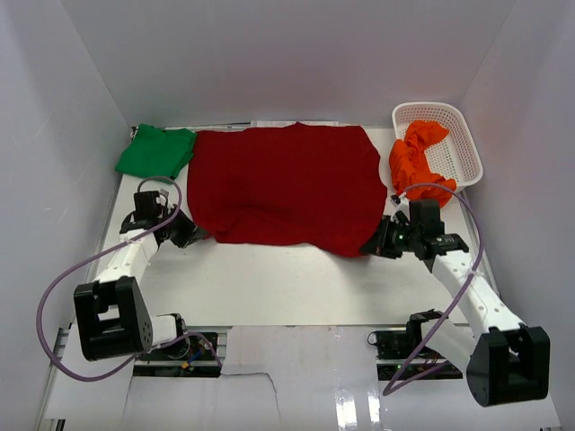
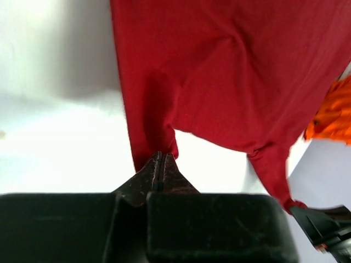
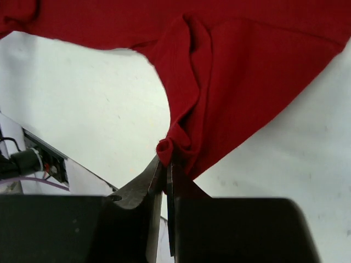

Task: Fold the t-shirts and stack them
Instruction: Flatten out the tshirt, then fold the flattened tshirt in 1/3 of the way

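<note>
My left gripper is going to let go of the dark red t-shirt's corner on top of the same t-shirt, in line with the green t-shirt's inner edge.
The dark red t-shirt [image 1: 286, 182] lies spread across the middle of the table. My left gripper [image 1: 194, 235] is shut on its near left corner, and the left wrist view shows the cloth [image 2: 219, 71] pinched at the fingertips [image 2: 160, 159]. My right gripper [image 1: 372, 244] is shut on its near right corner, with a bunched fold of red cloth [image 3: 230, 71] caught between the fingertips [image 3: 166, 164]. The bright green t-shirt [image 1: 156, 151] lies folded at the far left. The orange t-shirt [image 1: 418, 160] hangs crumpled over the basket's left rim.
A white lattice basket [image 1: 458, 139] stands at the far right against the wall. White walls close in the table on three sides. Purple cables loop beside both arms. The orange cloth also shows at the right edge of the left wrist view [image 2: 332, 118].
</note>
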